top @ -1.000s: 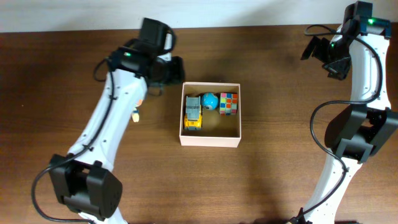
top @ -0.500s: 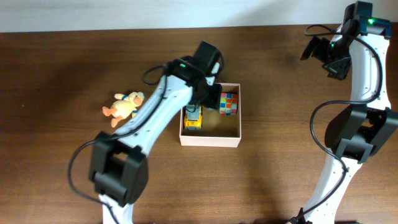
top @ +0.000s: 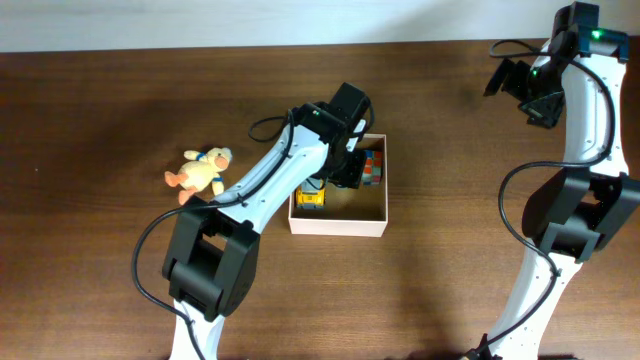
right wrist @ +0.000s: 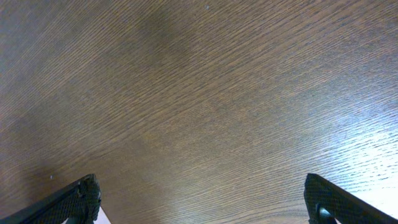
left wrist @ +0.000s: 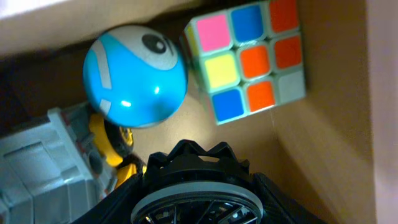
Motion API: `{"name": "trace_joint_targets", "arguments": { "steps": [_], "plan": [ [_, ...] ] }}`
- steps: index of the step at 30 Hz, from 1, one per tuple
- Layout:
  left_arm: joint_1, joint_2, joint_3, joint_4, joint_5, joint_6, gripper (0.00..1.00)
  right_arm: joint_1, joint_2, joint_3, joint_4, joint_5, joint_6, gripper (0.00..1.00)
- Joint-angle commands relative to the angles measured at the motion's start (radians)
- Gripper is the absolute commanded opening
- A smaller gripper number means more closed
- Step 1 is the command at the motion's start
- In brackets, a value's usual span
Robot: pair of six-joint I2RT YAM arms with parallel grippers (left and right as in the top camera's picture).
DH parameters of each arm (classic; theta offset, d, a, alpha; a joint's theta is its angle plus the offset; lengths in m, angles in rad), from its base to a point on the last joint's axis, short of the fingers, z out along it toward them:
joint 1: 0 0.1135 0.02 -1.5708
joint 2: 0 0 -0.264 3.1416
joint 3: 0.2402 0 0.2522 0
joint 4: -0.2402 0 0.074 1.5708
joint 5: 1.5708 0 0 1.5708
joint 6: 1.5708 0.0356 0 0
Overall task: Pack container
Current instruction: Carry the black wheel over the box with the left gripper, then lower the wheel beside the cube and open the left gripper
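Observation:
I will release the black toy wheel from my left gripper on the box's bare bottom in front of the colour cube (top: 367,198) (left wrist: 283,168). The wheel now hangs over the box's inside.
The container (top: 338,226) is a shallow white box with a tan inside, at the table's middle. In the left wrist view it holds a blue ball (left wrist: 135,76), a colour cube (left wrist: 249,59) and a grey and yellow toy truck (left wrist: 43,162). The cube (top: 372,166) and truck (top: 311,196) also show from overhead; the ball is hidden there under the arm. My left gripper (top: 346,165) hangs over the box's inside, shut on a black toy wheel with a grey rim (left wrist: 196,180). My right gripper (top: 515,90) is open and empty over bare wood at the far right (right wrist: 202,205).
A yellow-orange plush toy (top: 200,170) lies on the table left of the box. The wooden table's far edge meets a white wall at the top of the overhead view.
My left arm swung right from beside the plush toy to over the box, then a little further over the ball and cube. The plush toy came into view. The right arm has not moved.

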State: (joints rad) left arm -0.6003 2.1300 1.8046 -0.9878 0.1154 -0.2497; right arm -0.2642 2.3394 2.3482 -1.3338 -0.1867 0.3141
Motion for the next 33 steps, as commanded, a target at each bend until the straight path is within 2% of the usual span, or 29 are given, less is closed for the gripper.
{"name": "trace_joint_targets", "arguments": {
  "steps": [1, 7, 29, 33],
  "plan": [
    [-0.02, -0.002, 0.016, 0.018, 0.013, 0.021, 0.41, 0.0, -0.026, -0.005, 0.0, -0.012, 0.002, 0.99],
    [-0.048, -0.002, 0.016, 0.041, 0.064, 0.092, 0.41, 0.0, -0.026, -0.005, 0.0, -0.012, 0.002, 0.99],
    [-0.065, -0.002, 0.016, -0.007, 0.082, 0.095, 0.37, 0.0, -0.026, -0.005, 0.0, -0.012, 0.002, 0.99],
    [-0.065, -0.002, 0.016, 0.018, 0.08, 0.095, 0.5, 0.0, -0.026, -0.005, 0.0, -0.012, 0.002, 0.99]
  ]
}}
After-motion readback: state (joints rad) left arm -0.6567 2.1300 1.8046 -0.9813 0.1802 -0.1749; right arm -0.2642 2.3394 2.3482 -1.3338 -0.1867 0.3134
